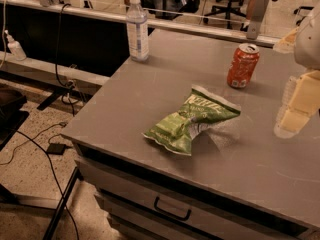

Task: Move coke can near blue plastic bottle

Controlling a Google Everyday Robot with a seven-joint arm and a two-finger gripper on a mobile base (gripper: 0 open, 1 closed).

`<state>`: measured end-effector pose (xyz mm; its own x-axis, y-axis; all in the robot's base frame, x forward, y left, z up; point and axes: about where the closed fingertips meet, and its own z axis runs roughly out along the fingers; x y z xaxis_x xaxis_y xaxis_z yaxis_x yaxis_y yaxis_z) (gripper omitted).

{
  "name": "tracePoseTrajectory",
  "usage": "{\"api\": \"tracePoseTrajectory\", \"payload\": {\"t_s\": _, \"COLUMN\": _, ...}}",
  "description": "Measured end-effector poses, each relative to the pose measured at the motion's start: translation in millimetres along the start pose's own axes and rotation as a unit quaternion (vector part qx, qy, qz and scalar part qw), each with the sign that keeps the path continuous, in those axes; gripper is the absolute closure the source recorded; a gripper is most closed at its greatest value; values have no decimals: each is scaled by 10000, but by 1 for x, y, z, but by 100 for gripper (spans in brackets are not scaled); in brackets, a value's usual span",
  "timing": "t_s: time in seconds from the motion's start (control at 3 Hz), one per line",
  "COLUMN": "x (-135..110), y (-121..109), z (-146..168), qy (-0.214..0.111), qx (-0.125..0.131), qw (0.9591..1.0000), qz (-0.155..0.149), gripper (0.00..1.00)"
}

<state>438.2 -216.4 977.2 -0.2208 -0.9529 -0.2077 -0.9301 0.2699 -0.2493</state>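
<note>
I should next move my gripper to the upper half of the coke can (244, 59), just below its silver top, and close it there.
The coke can (243, 65), red-orange with a silver top, stands upright toward the back right of the grey table (150, 99). The blue plastic bottle (137, 29), clear with a white cap and pale label, stands upright at the table's back left corner. The two are far apart. My gripper (295, 111) hangs at the right edge of the camera view, right of and in front of the can, not touching it. It holds nothing that I can see.
A crumpled green chip bag (192, 120) lies in the middle of the table between can and bottle. A drawer with a handle (172, 209) sits under the front edge. A small white spray bottle (14, 46) stands on a ledge at far left. Cables run across the floor.
</note>
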Motion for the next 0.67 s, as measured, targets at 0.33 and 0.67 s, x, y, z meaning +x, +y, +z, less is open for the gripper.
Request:
{"api": "tracePoseTrajectory", "payload": {"t_s": 0.33, "x": 0, "y": 0, "z": 0, "qy": 0, "qx": 1, "qw": 10000, "qz": 0, "gripper": 0}}
{"api": "tracePoseTrajectory", "payload": {"t_s": 0.67, "x": 0, "y": -18, "z": 4, "qy": -54, "qx": 64, "qw": 9999, "qz": 63, "gripper": 0}}
